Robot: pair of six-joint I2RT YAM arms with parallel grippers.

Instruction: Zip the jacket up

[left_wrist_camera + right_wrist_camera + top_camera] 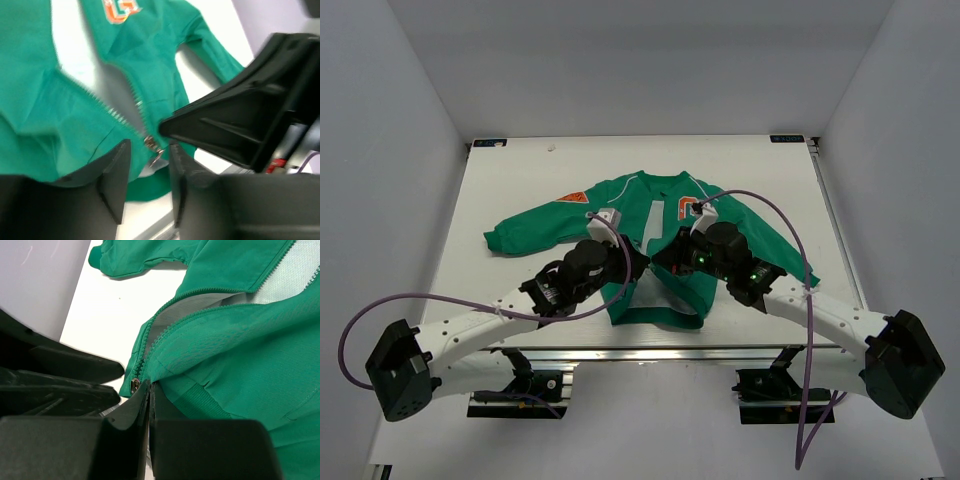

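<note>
My right gripper is busy holding the jacket's bottom edge beside the slider, so next my left gripper pinches that edge (139, 159) to free my right gripper for the slider.
The green jacket (632, 200) lies flat on the white table (520, 180), front up, with the orange "G" (688, 207) and the orange sleeve patch (572, 197) showing. Its front is parted over pale grey lining (655, 292). My left gripper (642, 264) is open at the lower front; in the left wrist view (147, 172) the metal zipper slider (152, 149) hangs between its fingers, untouched. My right gripper (664, 258) is shut on the jacket's bottom edge (190, 390) right beside the slider (134, 385), as the right wrist view (150, 386) shows.
The jacket's hem lies near the table's front edge, where a metal rail (670, 350) runs. The two grippers are almost touching; the right one's black body (240, 125) fills the right of the left wrist view. Grey walls close in the table on three sides.
</note>
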